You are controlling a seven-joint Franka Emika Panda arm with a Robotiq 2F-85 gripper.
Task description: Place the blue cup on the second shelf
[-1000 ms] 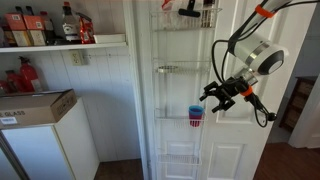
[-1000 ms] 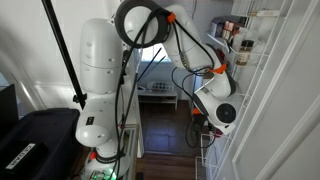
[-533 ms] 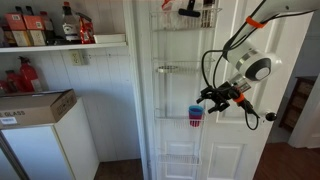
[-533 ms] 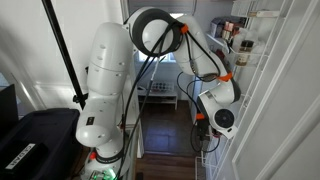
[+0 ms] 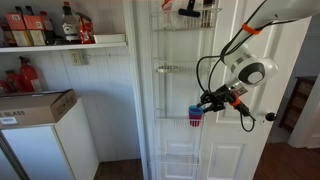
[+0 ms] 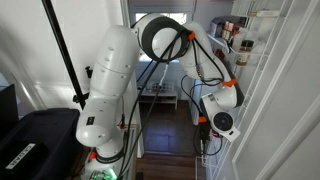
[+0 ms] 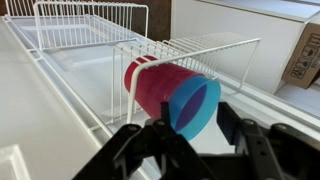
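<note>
The blue cup's opening is between my gripper's fingers, close to the pink cup, so I should pinch the near edge of its rim point(image 7: 190, 137) and pull the blue cup out.
The blue cup point(image 7: 196, 104) lies nested inside a pink cup point(image 7: 150, 82) in a white wire basket tier point(image 7: 215, 47) of the door rack. In an exterior view both cups point(image 5: 195, 112) sit in the third tier from the top. The second shelf point(image 5: 168, 70) is the wire tier above them and holds a small white object. My gripper point(image 7: 195, 130) is open, with one finger on each side of the blue cup's rim. In an exterior view the gripper point(image 5: 209, 101) is just beside the cups. In the exterior view from behind the arm point(image 6: 219, 121) the cups are hidden.
The top rack tier holds a dark object point(image 5: 189, 9). A wall shelf with bottles point(image 5: 62, 24) and a white cabinet with a cardboard box point(image 5: 36, 104) stand beside the door. Another wire tier point(image 7: 85, 22) shows in the wrist view beyond the cups.
The arm's wrist has dropped and the gripper has moved in toward the cups, closing the gap to the third tier. The cups have not moved.
</note>
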